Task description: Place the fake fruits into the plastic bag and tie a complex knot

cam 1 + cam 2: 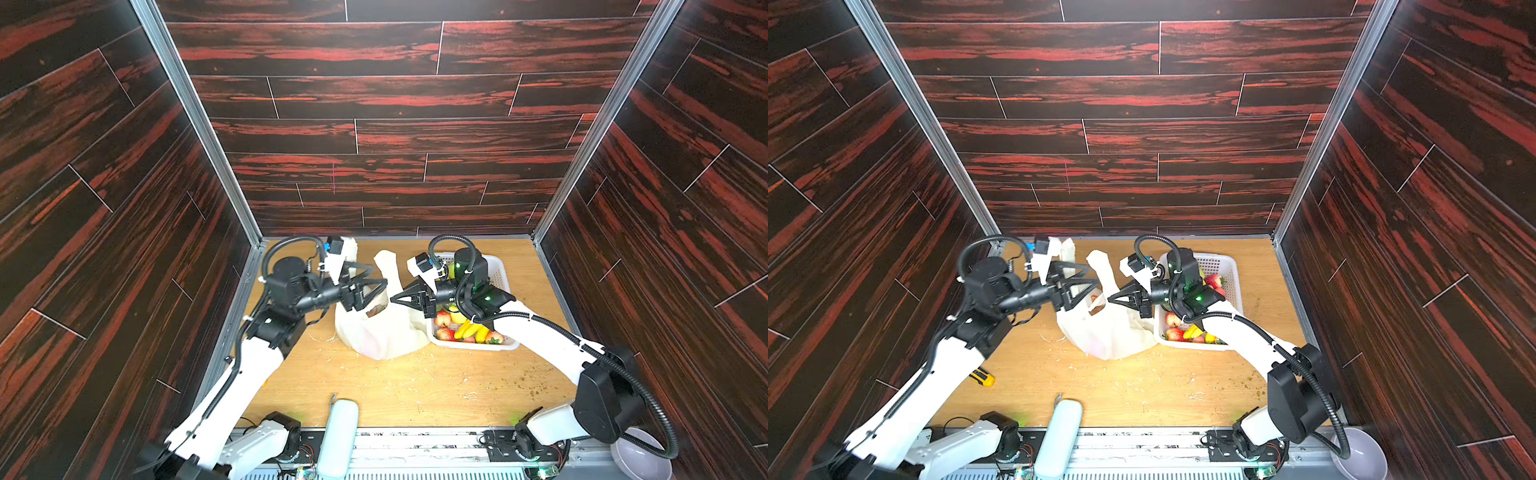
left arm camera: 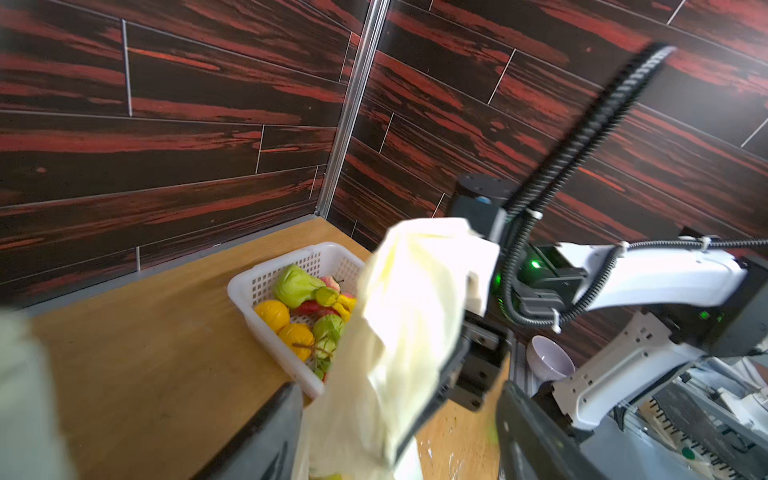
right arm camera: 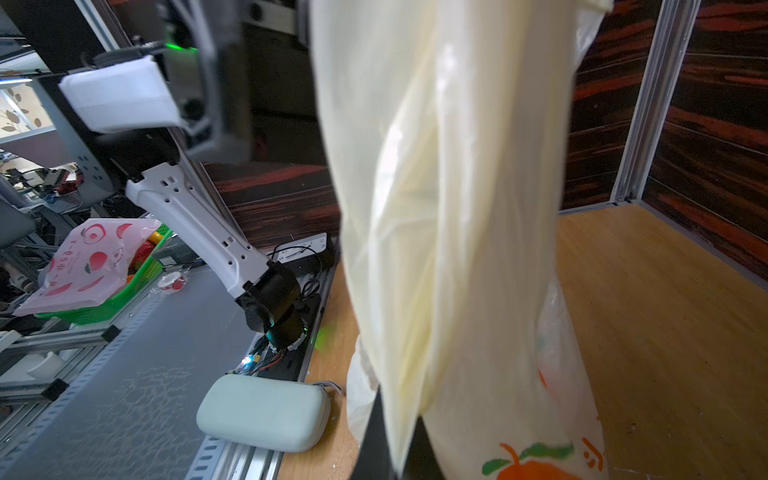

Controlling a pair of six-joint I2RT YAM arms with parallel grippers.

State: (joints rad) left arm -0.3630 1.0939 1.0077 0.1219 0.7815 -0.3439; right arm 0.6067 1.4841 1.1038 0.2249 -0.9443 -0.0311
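The piece of the bag in my right gripper has my left gripper reaching around it, so next my left gripper should close on it while my right gripper opens to take a new hold.
The cream plastic bag (image 1: 382,336) (image 1: 1108,336) stands mid-table, mouth up, something reddish showing inside. My right gripper (image 1: 392,298) (image 3: 399,440) is shut on one raised handle strip (image 1: 388,266) (image 3: 449,208). My left gripper (image 1: 379,277) (image 2: 399,449) is open, its jaws wide on either side of that same strip (image 2: 399,332) without pinching it. The other handle (image 1: 352,249) sticks up behind the left wrist. Several fake fruits (image 1: 469,328) (image 1: 1187,332) (image 2: 307,316), including bananas, apples, strawberries and lemons, lie in the white basket (image 1: 473,347) to the right of the bag.
A pale green case (image 1: 340,440) (image 3: 266,411) lies at the front edge. A yellow-handled tool (image 1: 982,378) lies under the left arm. A white bowl (image 1: 640,457) sits off the table at front right. Dark wood-pattern walls close in three sides.
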